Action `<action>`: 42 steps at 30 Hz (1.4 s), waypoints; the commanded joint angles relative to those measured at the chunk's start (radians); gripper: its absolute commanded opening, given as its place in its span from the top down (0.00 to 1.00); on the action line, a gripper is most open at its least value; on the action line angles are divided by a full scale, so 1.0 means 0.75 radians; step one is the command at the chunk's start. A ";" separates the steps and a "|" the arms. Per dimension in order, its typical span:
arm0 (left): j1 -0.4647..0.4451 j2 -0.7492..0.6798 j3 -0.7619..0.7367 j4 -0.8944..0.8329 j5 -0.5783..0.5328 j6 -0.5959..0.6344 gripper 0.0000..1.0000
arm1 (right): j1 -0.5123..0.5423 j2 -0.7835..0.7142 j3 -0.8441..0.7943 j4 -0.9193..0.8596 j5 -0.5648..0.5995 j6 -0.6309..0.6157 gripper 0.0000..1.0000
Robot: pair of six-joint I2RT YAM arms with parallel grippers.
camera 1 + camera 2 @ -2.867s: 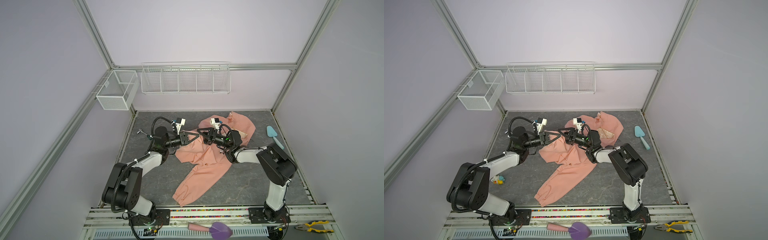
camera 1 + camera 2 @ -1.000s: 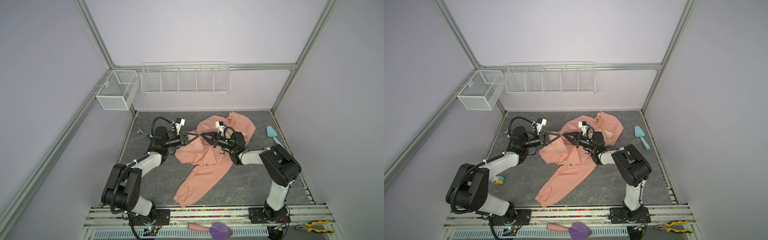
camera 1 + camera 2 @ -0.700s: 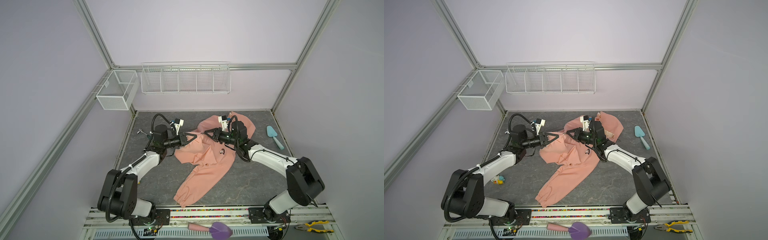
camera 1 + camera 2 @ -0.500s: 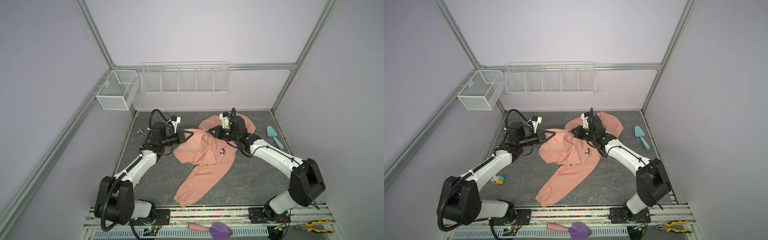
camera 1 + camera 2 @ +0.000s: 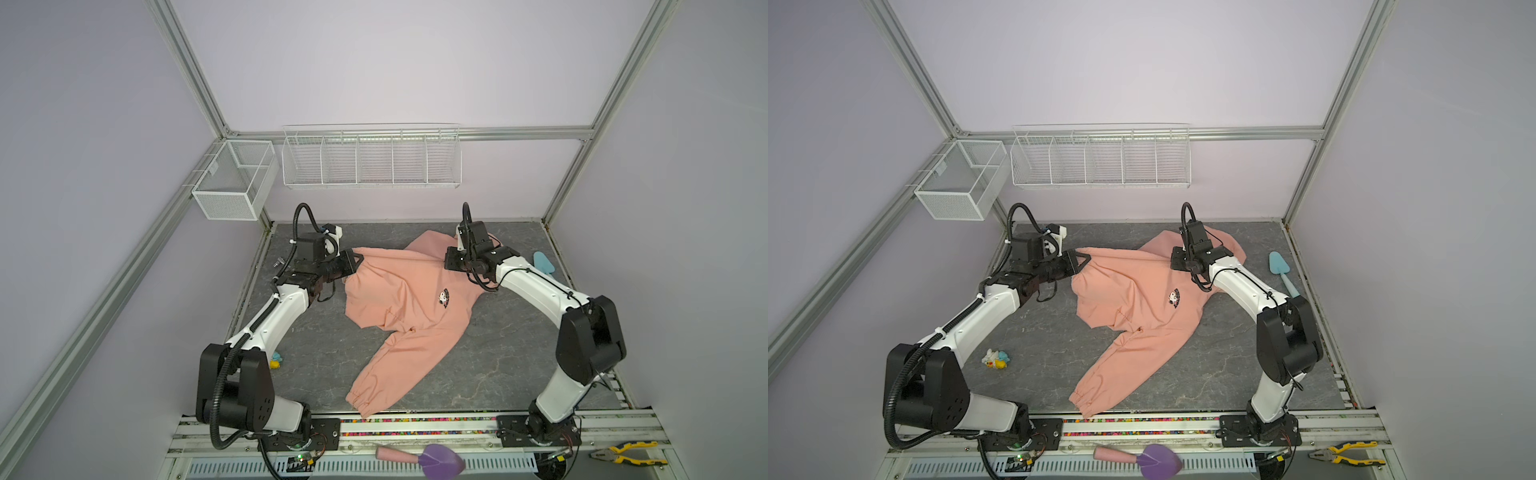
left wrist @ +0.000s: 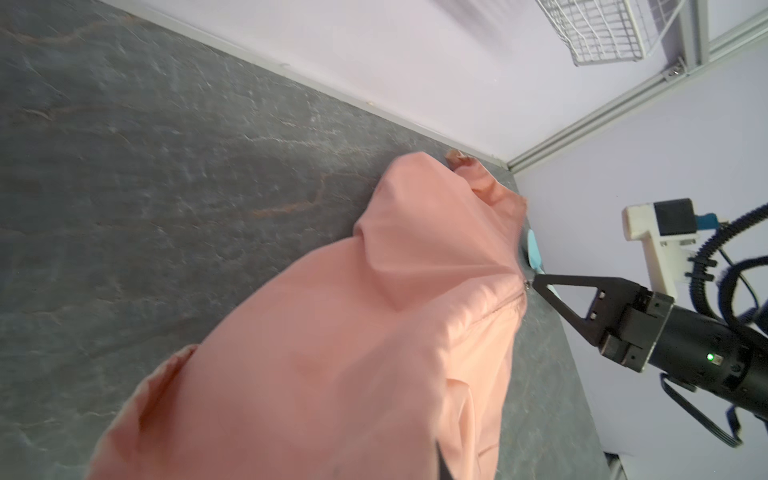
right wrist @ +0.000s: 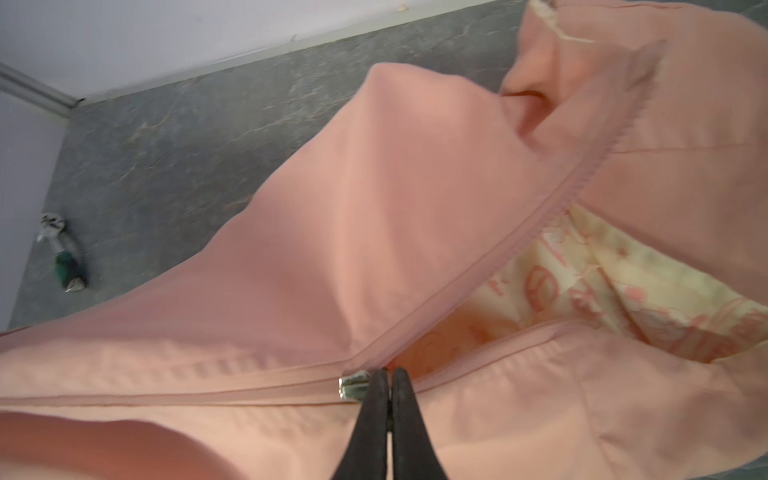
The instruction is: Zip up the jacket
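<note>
The robot's left gripper will put the jacket's hem corner down on the grey mat's back half (image 5: 334, 255), facing the small tool.
The salmon-pink jacket (image 5: 409, 299) (image 5: 1142, 303) lies front up on the grey mat, badge (image 5: 444, 298) showing, one sleeve trailing toward the front rail. My left gripper (image 5: 358, 259) (image 5: 1087, 257) is shut on the jacket's hem corner at the left; in the left wrist view cloth (image 6: 332, 353) covers nearly all of its fingers. My right gripper (image 7: 386, 376) (image 6: 534, 283) (image 5: 445, 262) is shut on the zipper pull beside the metal slider (image 7: 352, 386), near the neck. Behind the slider the zip is closed; ahead of it the two sides part over cream lining (image 7: 602, 282).
A blue scoop (image 5: 542, 262) (image 5: 1281, 270) lies at the mat's right edge, and a small toy (image 5: 995, 359) at front left. A small tool (image 7: 66, 266) lies near the left wall. Wire baskets (image 5: 370, 156) hang on the back wall. A purple scoop (image 5: 436, 457) and pliers (image 5: 623, 453) rest on the front rail.
The two grippers have drawn apart: the right one moved toward the hood with the zipper pull, the left one pulled the hem leftward. The jacket front is stretched flatter between them.
</note>
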 commanded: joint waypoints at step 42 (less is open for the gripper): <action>0.007 -0.441 -0.288 0.451 -0.623 0.293 0.00 | -0.513 -0.708 -0.387 0.242 0.247 -0.143 0.12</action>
